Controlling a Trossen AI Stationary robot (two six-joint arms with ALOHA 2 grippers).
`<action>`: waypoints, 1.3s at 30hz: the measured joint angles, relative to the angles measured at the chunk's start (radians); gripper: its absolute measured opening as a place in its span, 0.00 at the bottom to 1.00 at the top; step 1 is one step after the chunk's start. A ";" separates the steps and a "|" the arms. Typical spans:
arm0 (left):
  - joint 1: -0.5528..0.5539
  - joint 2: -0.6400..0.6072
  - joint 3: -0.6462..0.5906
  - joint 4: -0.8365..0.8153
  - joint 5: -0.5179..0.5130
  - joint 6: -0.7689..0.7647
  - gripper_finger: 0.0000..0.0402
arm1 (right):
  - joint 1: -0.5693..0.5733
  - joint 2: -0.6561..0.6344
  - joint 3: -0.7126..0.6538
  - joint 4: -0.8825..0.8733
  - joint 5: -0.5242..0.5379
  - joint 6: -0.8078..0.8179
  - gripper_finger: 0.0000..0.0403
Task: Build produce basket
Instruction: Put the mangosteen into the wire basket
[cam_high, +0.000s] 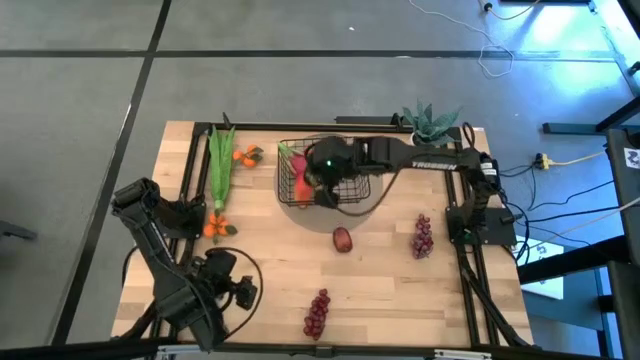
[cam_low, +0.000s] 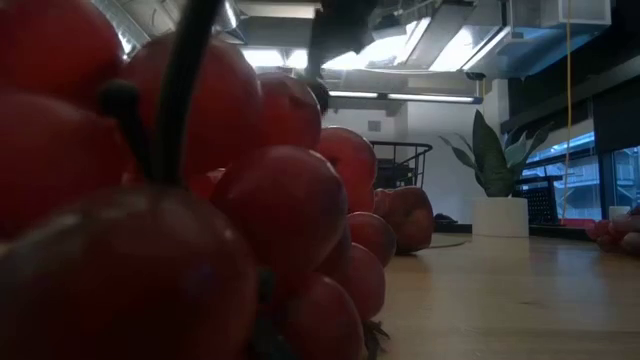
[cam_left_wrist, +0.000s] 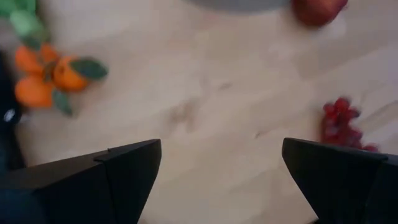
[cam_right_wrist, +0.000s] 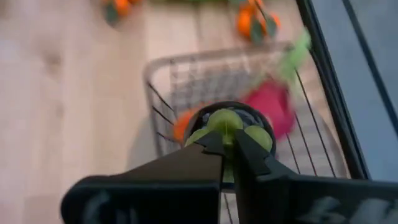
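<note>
My right gripper will set the dark round mangosteen down inside the black wire basket (cam_high: 324, 171) (cam_right_wrist: 277, 163), next to the pink dragon fruit. The mangosteen is now held over the basket.
The black wire basket (cam_high: 300, 183) stands on a round grey mat (cam_high: 378, 200) at the table's middle. It also shows in the right wrist view (cam_right_wrist: 186, 81). A pink dragon fruit (cam_right_wrist: 272, 107) and a red-orange mango (cam_right_wrist: 182, 124) lie in it. My right gripper (cam_right_wrist: 227, 148) is over the basket, shut on a dark round mangosteen with a green cap. My left gripper (cam_left_wrist: 221, 177) is open and empty above the table's near left part (cam_high: 243, 291). A green stalk (cam_high: 220, 160), oranges (cam_high: 246, 155), more oranges (cam_high: 215, 228), a red fruit (cam_high: 343, 240) and two red grape bunches (cam_high: 423, 237) (cam_high: 317, 313) lie on the table. My right gripper pinches the dark round mangosteen's green cap (cam_right_wrist: 226, 132) between its two fingertips, coming from above and pointing down into the basket. The fruit sits below the fingers, over the mango and dragon fruit. Whether it rests on them I cannot tell.
A potted spiky plant (cam_high: 430, 122) stands at the far right corner. In the low view the near grape bunch (cam_low: 150, 200) fills the foreground. The left wrist view shows oranges (cam_left_wrist: 50, 74), the red fruit (cam_left_wrist: 317, 9) and grapes (cam_left_wrist: 342, 121). Bare wood lies between them.
</note>
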 joint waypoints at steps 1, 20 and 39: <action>0.012 0.000 0.000 0.000 -0.020 0.018 0.80 | -0.020 0.000 0.000 -0.019 0.000 0.003 0.00; 0.344 0.000 0.000 0.000 -0.166 0.414 0.80 | -0.296 0.172 -0.001 -0.080 -0.248 -0.103 0.00; 0.467 0.000 0.000 0.000 -0.260 0.495 0.80 | -0.320 0.306 -0.002 -0.078 -0.299 -0.211 0.00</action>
